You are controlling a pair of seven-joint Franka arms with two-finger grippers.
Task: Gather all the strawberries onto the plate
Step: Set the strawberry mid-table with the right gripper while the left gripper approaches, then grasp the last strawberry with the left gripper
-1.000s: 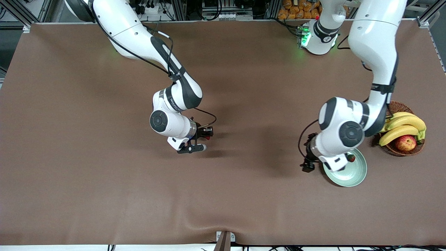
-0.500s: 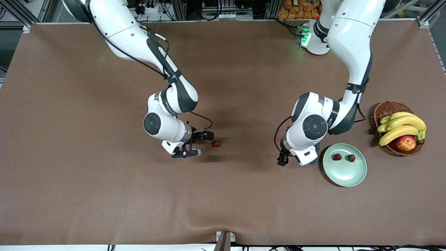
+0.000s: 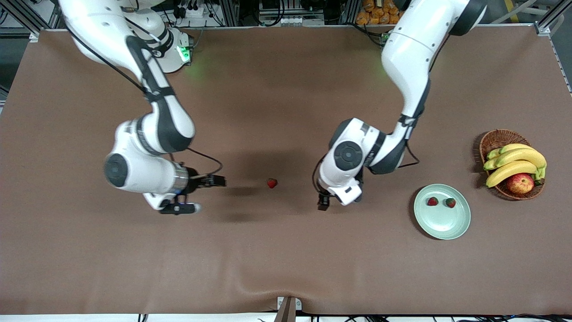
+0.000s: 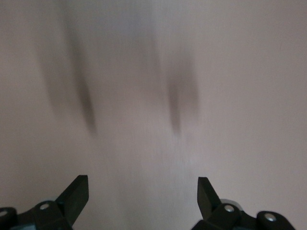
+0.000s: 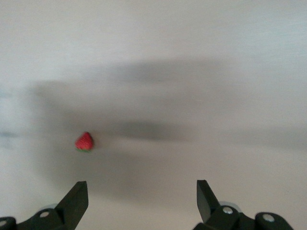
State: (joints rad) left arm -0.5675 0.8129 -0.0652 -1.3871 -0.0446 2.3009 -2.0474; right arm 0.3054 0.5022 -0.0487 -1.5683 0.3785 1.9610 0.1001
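Observation:
My left gripper needs to close on the body of the lone strawberry (image 3: 272, 183) between the grippers, since the other strawberries are already lying in the plate.
One strawberry (image 3: 271, 183) lies alone on the brown table between the two grippers; it also shows in the right wrist view (image 5: 84, 142). Two more strawberries (image 3: 432, 201) (image 3: 450, 203) lie in the pale mint-green plate (image 3: 442, 226) toward the left arm's end. My right gripper (image 3: 192, 208) (image 5: 142, 191) is open and empty, high over bare table, well apart from the lone strawberry on the right arm's side of it. My left gripper (image 3: 345, 197) (image 4: 143, 191) is open and empty, over bare table between the lone strawberry and the plate.
A brown wicker basket (image 3: 500, 134) with bananas (image 3: 516, 163) and a red-yellow apple (image 3: 519, 183) stands beside the plate, at the left arm's end of the table. A metal bracket (image 3: 288, 306) sits at the table's near edge.
My left gripper left the plate, where a second strawberry now lies, and moved toward the table's middle. My right gripper drew back toward its own end, uncovering the lone strawberry.

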